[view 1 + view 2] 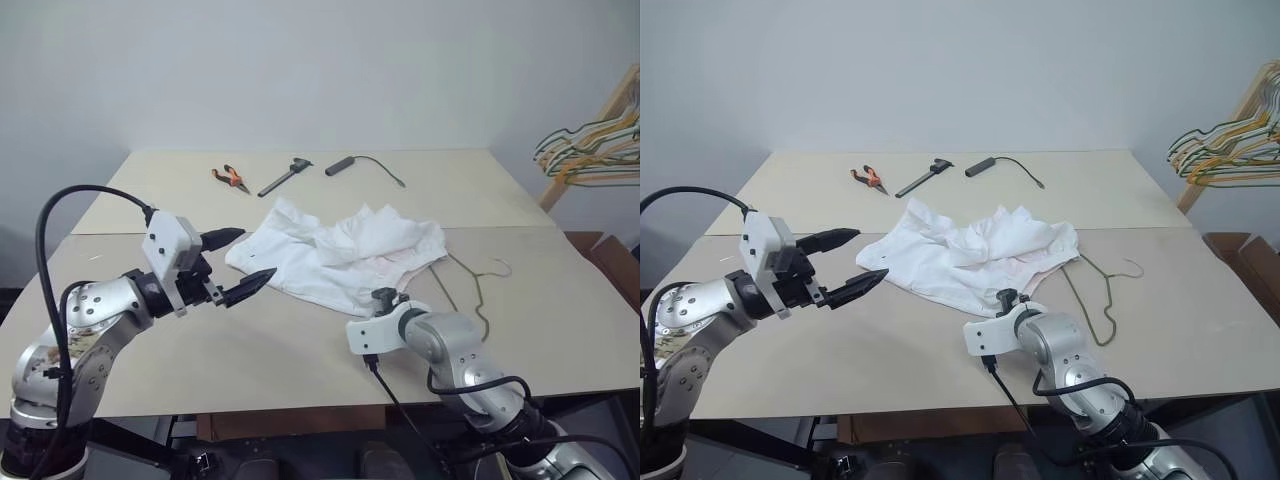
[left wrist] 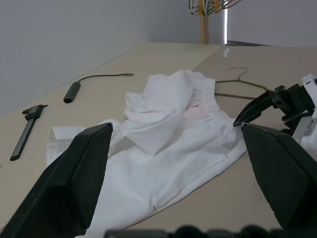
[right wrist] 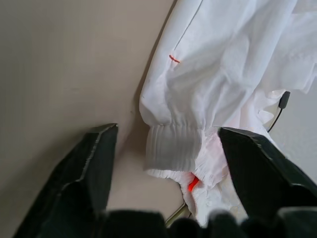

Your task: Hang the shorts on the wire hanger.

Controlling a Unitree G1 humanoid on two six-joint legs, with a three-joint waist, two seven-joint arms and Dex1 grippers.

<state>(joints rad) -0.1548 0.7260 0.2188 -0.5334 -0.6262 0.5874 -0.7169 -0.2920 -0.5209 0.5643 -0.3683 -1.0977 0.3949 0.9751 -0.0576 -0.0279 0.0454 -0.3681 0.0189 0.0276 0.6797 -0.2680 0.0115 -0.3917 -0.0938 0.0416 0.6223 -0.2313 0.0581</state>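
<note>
The shorts lie crumpled over the wire hanger, so the robot's right gripper should take the waistband's near corner (image 3: 173,146) and its left gripper the hem to spread them flat.
The white shorts (image 1: 330,255) lie crumpled in the middle of the table, their gathered waistband (image 3: 173,144) tinted pink and a small red mark (image 3: 173,58) near a hem. The wire hanger (image 1: 480,300) lies flat on the table at the shorts' right side, partly under the cloth, with its hook (image 1: 497,265) pointing right. My left gripper (image 1: 256,252) hovers open just left of the shorts, nothing between its fingers. At the shorts' near edge my right gripper (image 3: 166,130) points down, open, with the waistband lying between its spread fingers and no grip on it.
At the far side of the table lie orange-handled pliers (image 1: 230,178), a caliper (image 1: 285,177) and a black corded tool (image 1: 340,165). A wooden rack with several wire hangers (image 1: 590,150) stands beyond the table's right edge. A seam crosses the table beneath the far part of the shorts.
</note>
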